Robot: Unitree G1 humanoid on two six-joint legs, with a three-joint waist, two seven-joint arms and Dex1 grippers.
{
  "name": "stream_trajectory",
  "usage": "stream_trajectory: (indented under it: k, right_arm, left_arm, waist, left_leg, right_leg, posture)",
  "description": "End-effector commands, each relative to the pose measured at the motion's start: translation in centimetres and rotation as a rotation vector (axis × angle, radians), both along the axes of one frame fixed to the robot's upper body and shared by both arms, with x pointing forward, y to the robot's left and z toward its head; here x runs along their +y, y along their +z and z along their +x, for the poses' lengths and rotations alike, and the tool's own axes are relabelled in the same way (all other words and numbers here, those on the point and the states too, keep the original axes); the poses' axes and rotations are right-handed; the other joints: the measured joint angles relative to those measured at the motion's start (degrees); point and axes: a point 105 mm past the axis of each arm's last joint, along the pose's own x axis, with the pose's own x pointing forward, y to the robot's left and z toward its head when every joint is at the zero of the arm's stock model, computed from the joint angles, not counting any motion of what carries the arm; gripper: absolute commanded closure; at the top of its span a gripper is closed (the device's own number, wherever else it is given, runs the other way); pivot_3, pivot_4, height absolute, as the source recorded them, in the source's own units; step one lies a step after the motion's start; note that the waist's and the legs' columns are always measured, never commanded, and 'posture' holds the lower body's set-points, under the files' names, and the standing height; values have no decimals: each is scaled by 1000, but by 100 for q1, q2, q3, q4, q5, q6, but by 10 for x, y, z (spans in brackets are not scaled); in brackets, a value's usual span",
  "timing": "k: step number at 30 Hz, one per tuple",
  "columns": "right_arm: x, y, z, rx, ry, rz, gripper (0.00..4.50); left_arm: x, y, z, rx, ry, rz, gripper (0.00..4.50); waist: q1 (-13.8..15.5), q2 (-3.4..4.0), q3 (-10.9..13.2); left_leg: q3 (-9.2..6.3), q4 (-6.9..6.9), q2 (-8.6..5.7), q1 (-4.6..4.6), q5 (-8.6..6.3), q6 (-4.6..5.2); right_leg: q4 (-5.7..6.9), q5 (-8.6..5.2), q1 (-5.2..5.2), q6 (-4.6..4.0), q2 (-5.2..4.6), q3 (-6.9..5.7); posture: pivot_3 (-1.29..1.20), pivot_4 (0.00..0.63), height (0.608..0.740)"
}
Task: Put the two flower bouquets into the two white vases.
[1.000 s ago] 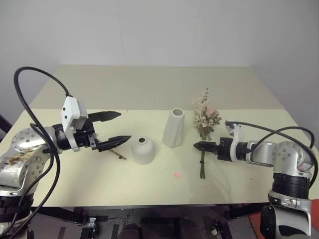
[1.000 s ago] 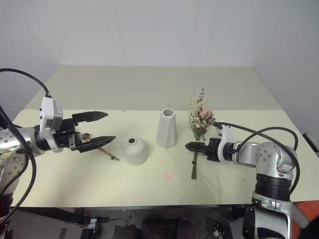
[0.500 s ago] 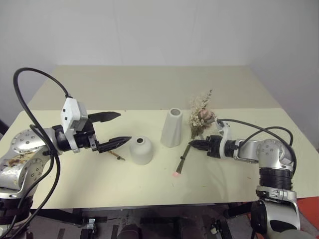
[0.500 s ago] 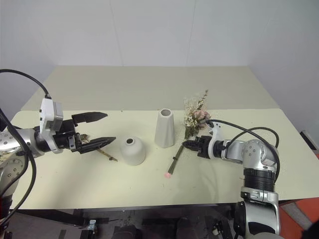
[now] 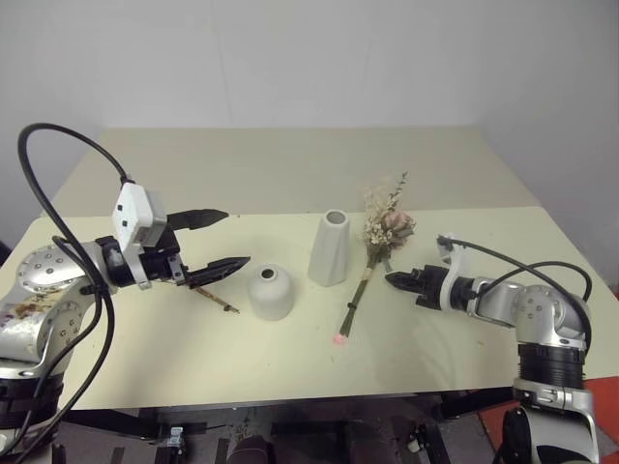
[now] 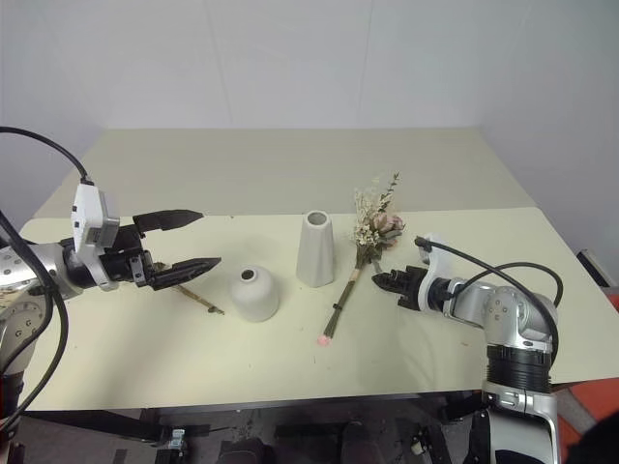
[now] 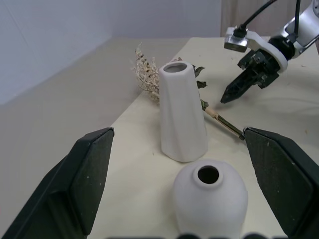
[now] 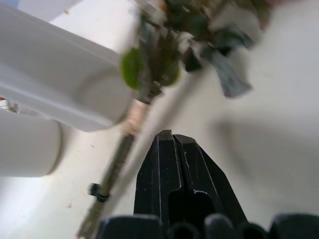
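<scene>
My right gripper should open, as it is shut beside the stems of the pink rose bouquet, and then close around the wrapped neck [image 5: 368, 272] below the flowers before lifting.
The pink rose bouquet [image 5: 385, 224] lies slanted on the table, its tied stems [image 5: 354, 304] pointing toward the front edge, just right of the tall white vase [image 5: 330, 248]. My right gripper [image 5: 391, 279] is shut and empty, its tip a little right of the stems; in the right wrist view the stem [image 8: 134, 117] passes beside the shut fingers [image 8: 174, 169]. The short rounded vase [image 5: 272, 292] stands left of the tall one. My left gripper [image 5: 238, 239] hovers open left of the short vase, above the sparse brown-stemmed bunch [image 5: 217, 299]. The left wrist view faces the two vases [image 7: 182, 119].
A small pink dot [image 5: 340, 338] sits on the cream table [image 5: 193, 358] near the stem ends. A second table [image 5: 290, 164] adjoins behind, bare up to the white wall. Cables loop off both arms.
My right gripper has shut and now sits off the stems. The rose bouquet's stems swung left, so it lies slanted beside the tall vase. The left gripper stayed put.
</scene>
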Motion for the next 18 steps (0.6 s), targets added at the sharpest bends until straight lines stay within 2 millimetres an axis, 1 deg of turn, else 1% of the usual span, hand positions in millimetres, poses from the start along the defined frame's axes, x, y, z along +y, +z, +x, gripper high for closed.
stream_trajectory:
  k: [1, 3, 5, 7, 9, 12, 18]
  right_arm:
    - [7, 14, 4, -61, 20, 32, 3830]
    - [16, 16, 6, -52, 37, 52, 3189]
    - [19, 15, 10, -37, 35, 84, 2422]
    - [20, 16, 13, -21, 29, 130, 1785]
    - [23, 16, 15, -6, 32, 164, 1785]
    - [30, 15, 18, -2, 50, 168, 1785]
    - [40, 10, 35, 24, 34, 200, 1785]
  left_arm:
    - [-1, 8, -2, -44, -10, 8, 0]
    - [0, 8, -3, -44, -8, 10, 0]
    - [0, 8, -3, -44, -6, 10, 0]
    - [0, 8, -4, -45, -1, 12, 0]
    - [2, 8, -5, -45, 6, 14, 0]
    - [2, 7, -6, -46, 13, 15, 0]
    - [3, 8, -5, -54, 24, 16, 0]
  waist:
    - [1, 0, 0]
    - [2, 0, 0]
    - [-1, 0, 0]
    - [11, 0, 0]
    - [14, 0, 0]
    - [23, 0, 0]
    - [7, 1, 0]
  left_leg:
    - [0, 0, 0, 0, 0, 0]
    - [-1, 0, 0, 0, 0, 0]
    - [0, 0, 0, 0, 0, 0]
    - [-1, 0, 0, 0, 0, 0]
    - [-1, -1, 0, -1, 0, 0]
    - [-2, -2, -1, -3, 0, 0]
    - [-1, -2, 0, 1, 0, 0]
  right_leg:
    - [0, 0, 0, 0, 0, 0]
    - [0, 0, 0, 0, 0, -1]
    - [1, 0, 0, 0, 0, 0]
    - [0, 0, 0, 0, 0, -1]
    - [-1, 0, -1, 0, 0, -2]
    - [-3, 0, 0, 0, -3, -3]
    - [0, 1, -1, -1, -1, -2]
  posture:
    - [0, 150, 740]
    - [0, 150, 740]
    - [0, 150, 740]
    - [0, 150, 740]
    - [0, 150, 740]
    - [0, 150, 740]
    - [0, 150, 740]
